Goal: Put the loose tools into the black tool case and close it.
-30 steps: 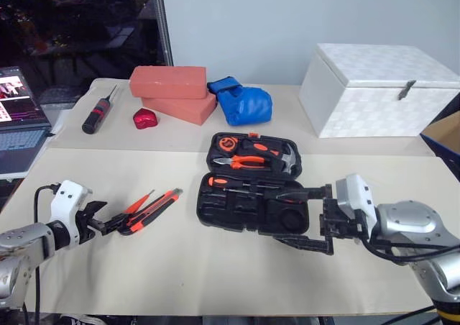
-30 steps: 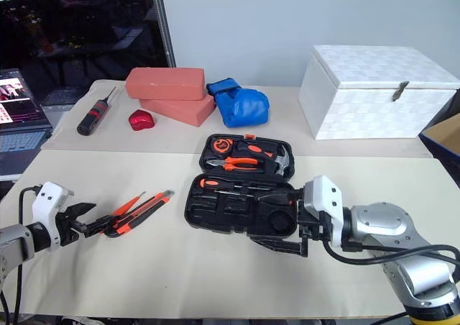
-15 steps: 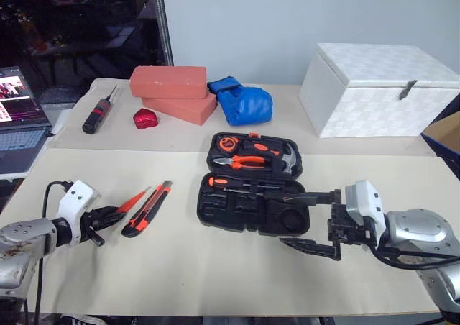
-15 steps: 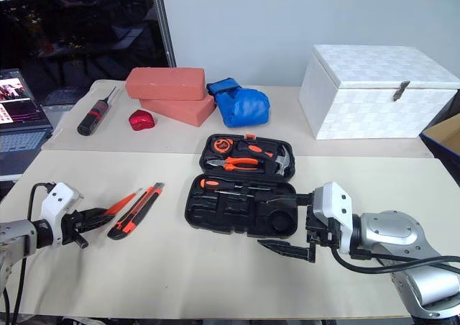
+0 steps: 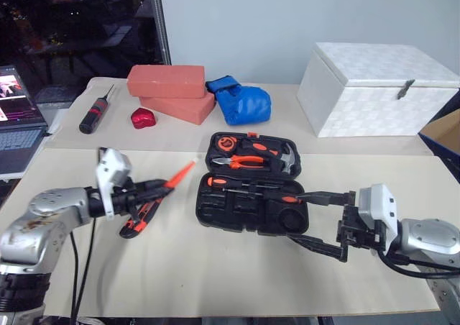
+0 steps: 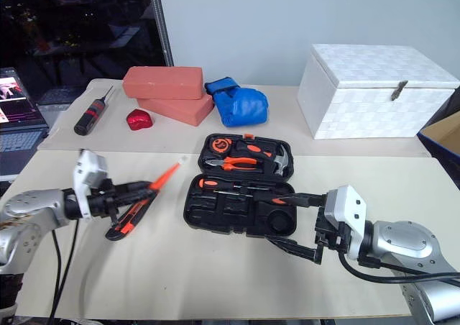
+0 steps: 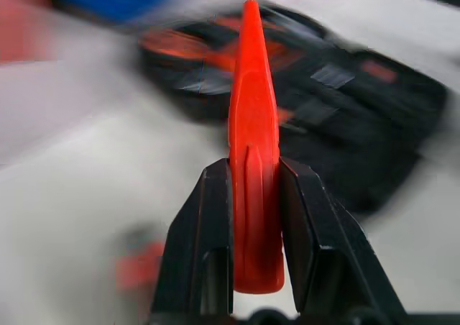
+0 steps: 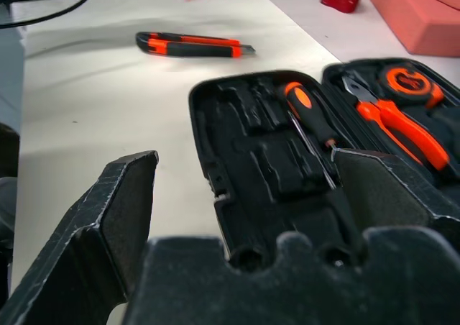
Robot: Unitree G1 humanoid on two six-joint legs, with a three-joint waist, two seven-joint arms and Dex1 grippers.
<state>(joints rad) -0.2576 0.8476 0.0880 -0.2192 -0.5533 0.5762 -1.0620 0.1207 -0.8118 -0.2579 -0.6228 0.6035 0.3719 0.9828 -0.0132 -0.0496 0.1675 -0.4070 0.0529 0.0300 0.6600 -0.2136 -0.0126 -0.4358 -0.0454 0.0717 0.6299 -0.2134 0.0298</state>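
I will let go of the slim orange-handled screwdriver with my left gripper just in front of the seated screwdriver (image 5: 228, 195) (image 7: 325, 129) in the tool case.
The black tool case (image 5: 251, 211) lies open mid-table, with pliers (image 5: 250, 161), a tape measure (image 5: 228, 142) and a screwdriver (image 8: 309, 113) seated in its slots. My left gripper (image 5: 152, 189) is shut on a slim orange-handled screwdriver (image 5: 180, 174), held off the table left of the case with its tip pointing at it; the left wrist view shows the orange handle (image 7: 253, 195) clamped between both fingers. An orange-and-black utility knife (image 5: 139, 218) lies on the table under that hand. My right gripper (image 5: 293, 216) stands open at the case's front right corner.
Along the back are two stacked red bricks (image 5: 169, 89), a blue bag (image 5: 242, 103), a small red object (image 5: 142, 118), a black-and-red screwdriver (image 5: 93, 116) and a big white box (image 5: 374, 88). A laptop (image 5: 18, 127) sits at the far left, a cardboard box (image 5: 447, 134) at the right edge.
My left gripper closed on the screwdriver, lifted it off the table and swung right toward the case. The utility knife stayed down. The right gripper drifted slightly right, still open.
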